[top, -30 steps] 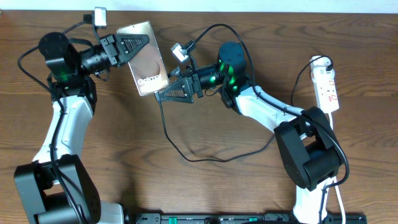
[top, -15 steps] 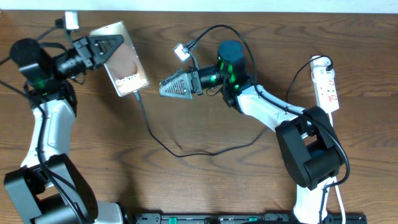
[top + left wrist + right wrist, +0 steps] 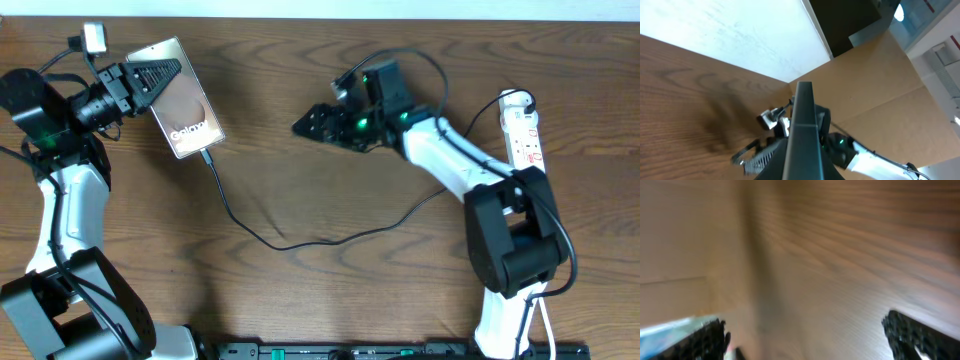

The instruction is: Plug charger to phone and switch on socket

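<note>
Next, my left gripper releases the phone on the table (image 3: 231, 187) with the charger cable still plugged into it.
My left gripper (image 3: 150, 75) is shut on the phone (image 3: 182, 100), holding it at the far left; its screen shows a brownish image and white text. In the left wrist view the phone (image 3: 802, 135) appears edge-on between my fingers. The charger cable (image 3: 300, 240) runs from the phone's lower end, where its plug tip (image 3: 206, 156) sits, across the table toward the right. My right gripper (image 3: 315, 122) is open and empty mid-table, well right of the phone; its view is blurred wood. The white socket strip (image 3: 524, 135) lies at the far right.
The socket's white cord (image 3: 545, 300) runs down the right side past my right arm's base. A black rail (image 3: 380, 350) lies along the front edge. A white wall and cardboard panels show behind the table in the left wrist view.
My left gripper carried the phone further left with the cable trailing from it. My right gripper let go of the plug, opened and swung away to the right.
</note>
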Robot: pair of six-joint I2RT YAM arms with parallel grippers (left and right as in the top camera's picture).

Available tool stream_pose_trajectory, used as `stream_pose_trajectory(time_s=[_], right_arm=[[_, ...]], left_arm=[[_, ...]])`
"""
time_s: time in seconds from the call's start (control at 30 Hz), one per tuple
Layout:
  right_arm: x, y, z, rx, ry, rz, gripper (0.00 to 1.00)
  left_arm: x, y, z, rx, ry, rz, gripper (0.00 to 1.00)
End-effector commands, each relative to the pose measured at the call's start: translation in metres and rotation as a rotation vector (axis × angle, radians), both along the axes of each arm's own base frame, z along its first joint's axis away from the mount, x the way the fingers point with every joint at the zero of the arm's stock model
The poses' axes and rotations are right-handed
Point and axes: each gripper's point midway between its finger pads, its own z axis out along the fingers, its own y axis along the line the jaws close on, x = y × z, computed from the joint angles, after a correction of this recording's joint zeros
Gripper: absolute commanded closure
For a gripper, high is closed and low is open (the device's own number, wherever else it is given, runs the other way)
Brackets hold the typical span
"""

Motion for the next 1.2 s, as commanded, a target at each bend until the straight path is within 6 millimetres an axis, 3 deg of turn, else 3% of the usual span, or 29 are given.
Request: stream_pose_trajectory(time_s=[0.0, 0.1, 0.2, 0.4, 0.63, 0.77, 1.03, 1.17], right_arm=[[0.048, -0.055, 0.034, -0.310, -0.209, -0.178, 0.01], [0.055, -0.083, 0.054, -0.451, -0.225, -0.274, 0.01], [0.057, -0.095, 0.082, -0.510, -0.272, -0.305, 0.01], [0.053, -0.101, 0.123, -0.500, -0.332, -0.331, 0.01], [0.045, -0.105, 0.157, -0.468, -0.390, -0.353, 0.01], [0.043, -0.106, 0.163, -0.461, -0.400, -0.356, 0.01], [0.036, -0.103, 0.157, -0.488, -0.381, -0.343, 0.01], [0.034, -0.100, 0.157, -0.494, -0.385, -0.339, 0.01]], left_arm=[[-0.006, -0.002, 0.007, 0.027, -0.037, -0.017, 0.92], [-0.006, -0.003, -0.008, 0.030, -0.005, -0.016, 0.93], [-0.006, -0.002, -0.032, 0.035, 0.051, 0.015, 0.93], [-0.006, 0.008, -0.097, 0.112, 0.220, 0.150, 0.93], [-0.018, 0.017, -0.178, 0.349, 0.494, 0.284, 0.92], [-0.019, 0.005, -0.201, 0.378, 0.546, 0.247, 0.93], [-0.021, -0.012, -0.261, 0.432, 0.688, 0.196, 0.93], [-0.024, -0.016, -0.280, 0.429, 0.730, 0.174, 0.93]])
